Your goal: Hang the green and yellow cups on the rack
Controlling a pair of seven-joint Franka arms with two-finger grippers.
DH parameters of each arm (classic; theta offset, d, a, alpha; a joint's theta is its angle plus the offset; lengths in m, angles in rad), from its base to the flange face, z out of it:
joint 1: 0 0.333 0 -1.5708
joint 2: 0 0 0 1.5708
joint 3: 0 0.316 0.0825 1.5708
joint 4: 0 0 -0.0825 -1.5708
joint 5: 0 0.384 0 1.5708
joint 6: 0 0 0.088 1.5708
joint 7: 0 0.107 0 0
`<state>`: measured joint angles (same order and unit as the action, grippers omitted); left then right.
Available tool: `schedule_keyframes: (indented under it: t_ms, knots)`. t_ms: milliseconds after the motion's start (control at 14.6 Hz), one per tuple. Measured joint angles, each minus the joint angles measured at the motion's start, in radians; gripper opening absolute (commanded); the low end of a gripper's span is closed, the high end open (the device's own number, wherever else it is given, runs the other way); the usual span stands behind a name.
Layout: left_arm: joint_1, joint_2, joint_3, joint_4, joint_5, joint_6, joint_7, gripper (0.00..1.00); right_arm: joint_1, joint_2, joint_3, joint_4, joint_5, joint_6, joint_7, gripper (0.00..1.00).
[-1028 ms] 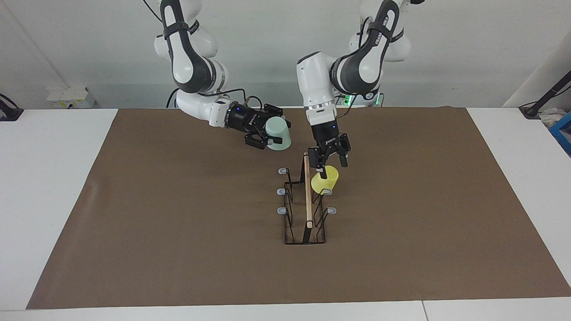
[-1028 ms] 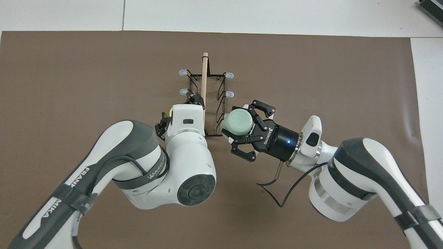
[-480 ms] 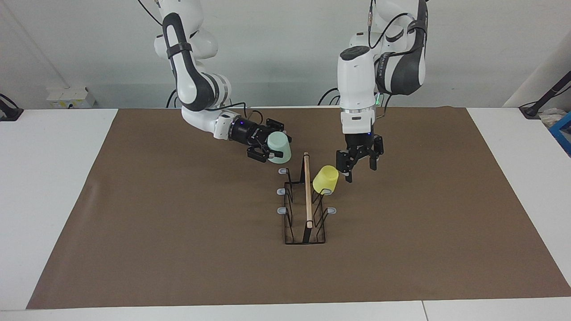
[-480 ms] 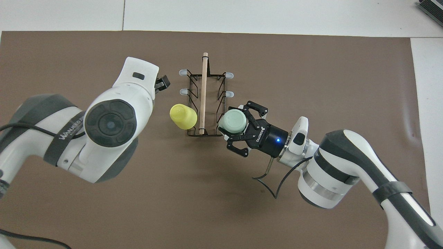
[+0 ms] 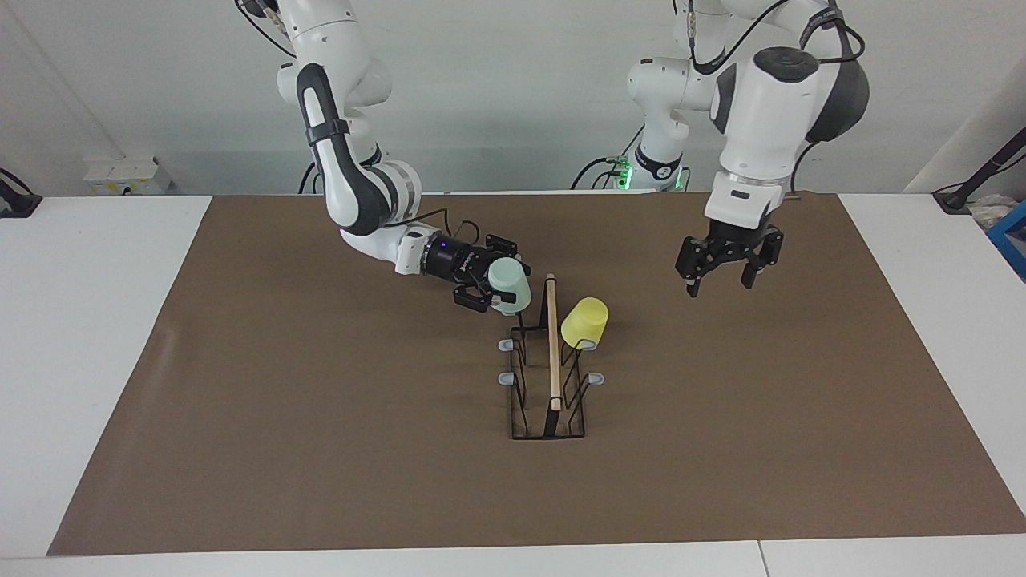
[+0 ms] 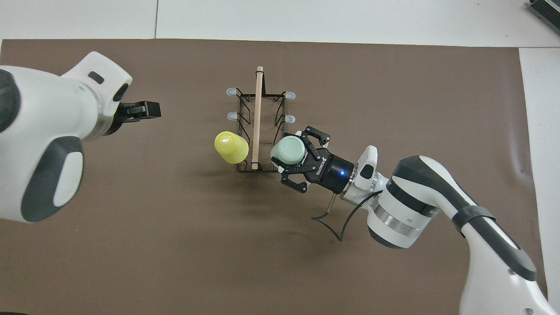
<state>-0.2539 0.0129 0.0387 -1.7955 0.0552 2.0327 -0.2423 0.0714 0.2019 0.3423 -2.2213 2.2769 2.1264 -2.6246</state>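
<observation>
Next, I let go of the mint green cup with my right gripper on the rack's peg [image 6: 285, 152] across from the yellow cup.
The black wire rack [image 5: 553, 401] with its wooden rod [image 5: 552, 344] stands mid-table; in the overhead view the rack [image 6: 243, 114] is clear of the left arm only. The yellow cup [image 5: 585, 320] hangs upside down on the prong nearest the robots on the left arm's side, also seen from overhead [image 6: 231, 147]. My right gripper [image 5: 490, 282] is shut on the mint green cup [image 5: 510, 284], holding it tilted at the rack's prong nearest the robots on the right arm's side, which it hides [image 6: 288, 151]. My left gripper [image 5: 723, 271] is open and empty, raised over the mat [image 6: 146, 109].
A brown mat [image 5: 321, 401] covers the white table [image 5: 96, 320]. The rack's other prongs with grey tips [image 5: 505, 378] carry nothing. A blue box [image 5: 1011, 240] sits at the table's edge at the left arm's end.
My left gripper has drawn away from the hung yellow cup, up and toward the left arm's end. My right gripper has brought the green cup down against the rack.
</observation>
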Motion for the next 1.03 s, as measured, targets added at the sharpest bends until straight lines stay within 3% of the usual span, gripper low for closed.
schedule_keyframes:
  t_ms: [274,823,891,1028]
  knots:
    - [0.002,-0.001,0.123,0.067,-0.085,-0.109,0.273,1.0,0.0,0.037,0.0,0.028,0.0,0.011,-0.015,0.09]
    - [0.003,-0.001,0.226,0.126,-0.105,-0.239,0.476,1.0,0.001,0.105,0.0,0.041,0.0,0.017,-0.065,0.13]
    - [0.006,-0.001,0.227,0.131,-0.105,-0.248,0.478,1.0,0.001,0.111,0.0,0.041,0.0,0.017,-0.069,0.15]
    - [0.014,-0.002,0.228,0.133,-0.105,-0.275,0.479,1.0,0.001,0.115,0.0,0.041,0.0,0.017,-0.069,0.29]
